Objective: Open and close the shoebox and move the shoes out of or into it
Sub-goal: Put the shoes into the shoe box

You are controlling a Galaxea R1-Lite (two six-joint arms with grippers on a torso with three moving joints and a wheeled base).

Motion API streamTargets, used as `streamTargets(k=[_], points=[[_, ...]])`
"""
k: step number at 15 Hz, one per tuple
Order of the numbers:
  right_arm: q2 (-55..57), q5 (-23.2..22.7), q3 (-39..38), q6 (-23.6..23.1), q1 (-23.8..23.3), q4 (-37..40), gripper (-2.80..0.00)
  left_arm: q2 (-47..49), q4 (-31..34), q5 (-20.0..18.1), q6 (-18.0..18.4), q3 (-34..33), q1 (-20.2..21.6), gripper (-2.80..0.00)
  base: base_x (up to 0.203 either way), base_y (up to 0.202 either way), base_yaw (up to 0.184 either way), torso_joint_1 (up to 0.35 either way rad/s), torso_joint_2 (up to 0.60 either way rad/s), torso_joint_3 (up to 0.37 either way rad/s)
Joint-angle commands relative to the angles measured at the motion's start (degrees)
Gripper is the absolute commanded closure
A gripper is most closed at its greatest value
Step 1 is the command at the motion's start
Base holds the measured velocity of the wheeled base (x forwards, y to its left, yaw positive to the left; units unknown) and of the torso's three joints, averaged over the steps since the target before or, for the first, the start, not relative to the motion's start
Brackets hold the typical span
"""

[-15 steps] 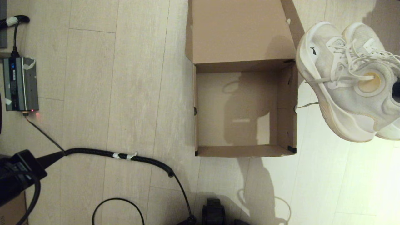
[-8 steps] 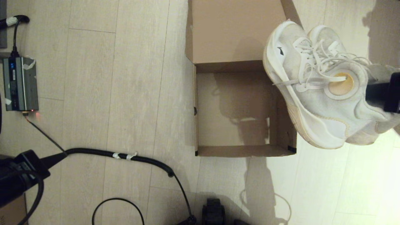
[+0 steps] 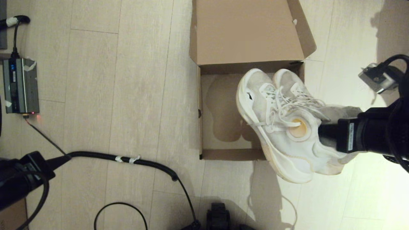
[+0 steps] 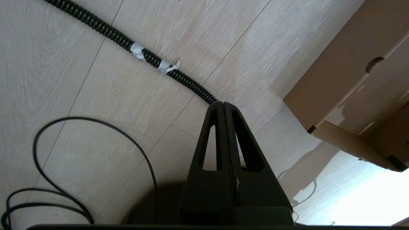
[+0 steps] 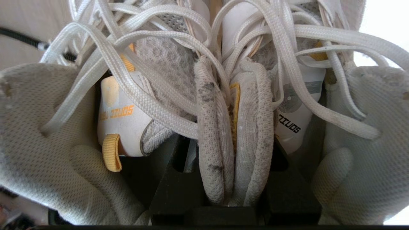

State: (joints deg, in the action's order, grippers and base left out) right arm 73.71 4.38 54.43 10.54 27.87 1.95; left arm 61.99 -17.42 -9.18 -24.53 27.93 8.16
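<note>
I need to set the white shoe pair down in the middle of the brown shoebox [image 3: 250,113] using my right gripper.
The brown shoebox [image 3: 200,111] lies on the floor with its lid [image 3: 243,32] swung open at the far side. Its outer wall also shows in the left wrist view [image 4: 345,83]. The pair of white shoes [image 3: 281,124] hangs in the air above the box's right half and front right corner, toes pointing to the far left. My right gripper [image 5: 235,127] is shut on the two inner collars of the shoes [image 5: 233,134], pinched together between its fingers. My left gripper [image 4: 223,105] is shut with nothing in it, parked low at the near left.
A black corrugated hose [image 3: 127,158] with white tape and a thin black cable [image 3: 121,204] lie on the floor left of the box. A grey power unit [image 3: 20,85] sits at the far left. A cardboard corner [image 3: 12,217] shows at the near left edge.
My right arm has carried the shoes leftward and lower, from beside the box's right wall to over its right half. The left arm has barely moved.
</note>
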Motion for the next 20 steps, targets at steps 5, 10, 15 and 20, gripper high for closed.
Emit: streamTargets(k=[5,10,15,20], points=[[11.88,-0.11,-3.83,-0.02,0.2,-20.5,0.0,0.64,0.02,-0.22,0.84,3.01,-0.07,0.0,0.0,0.0,0.0,0.0,0.0,0.0],[16.58,2.69,-4.44,-2.85,0.17,-25.25,0.0,1.29,-0.07,-0.49,0.85,2.76,-0.07,0.0,0.0,0.0,0.0,0.0,0.0,0.0],[21.19,3.43,-6.83,-4.38,0.17,-36.3,0.0,-0.04,-0.07,-2.33,0.8,2.39,0.02,0.0,0.0,0.0,0.0,0.0,0.0,0.0],[27.21,3.8,-8.12,-5.77,0.18,-44.82,0.0,-3.54,0.46,-2.33,0.88,1.41,0.04,0.0,0.0,0.0,0.0,0.0,0.0,0.0]])
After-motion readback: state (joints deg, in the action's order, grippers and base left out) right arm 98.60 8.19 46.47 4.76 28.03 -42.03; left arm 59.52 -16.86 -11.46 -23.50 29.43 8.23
